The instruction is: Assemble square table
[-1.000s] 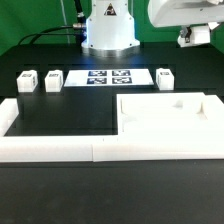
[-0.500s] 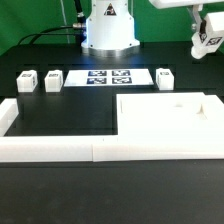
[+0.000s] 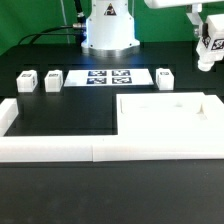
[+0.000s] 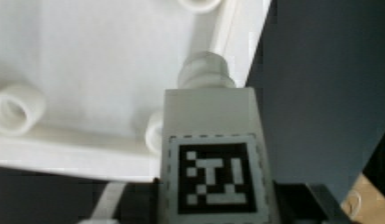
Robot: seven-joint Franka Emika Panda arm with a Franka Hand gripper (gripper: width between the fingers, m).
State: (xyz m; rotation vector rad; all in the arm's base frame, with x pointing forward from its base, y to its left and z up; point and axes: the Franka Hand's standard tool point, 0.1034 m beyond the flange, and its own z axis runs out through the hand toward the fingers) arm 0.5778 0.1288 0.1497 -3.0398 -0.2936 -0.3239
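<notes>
I need to let go of the leg post with my gripper in the tabletop's corner hole (image 3: 210,122) (image 4: 157,131) by the front border's side, on the same side as my gripper.
My gripper (image 3: 206,36) hangs at the far right of the exterior view, shut on a white leg post (image 3: 209,50) with a black-and-white tag. It is held above the table, over the far right corner of the large white tabletop (image 3: 150,120). In the wrist view the leg post (image 4: 214,140) stands between the jaws of the gripper (image 4: 215,208), its threaded tip pointing at the tabletop (image 4: 100,60) below, where a round corner hole (image 4: 11,108) shows. Three more leg posts stand on the table: two (image 3: 27,81) (image 3: 53,79) at the left and one (image 3: 165,78) at the right.
The marker board (image 3: 107,77) lies flat between the leg posts, before the robot base (image 3: 108,30). A long low white border wall (image 3: 50,148) runs along the front and up the left side, with the tabletop resting against its right part.
The gripper has carried the leg post toward the exterior view's right and slightly down, and the post has turned more upright. Everything on the table has stayed put.
</notes>
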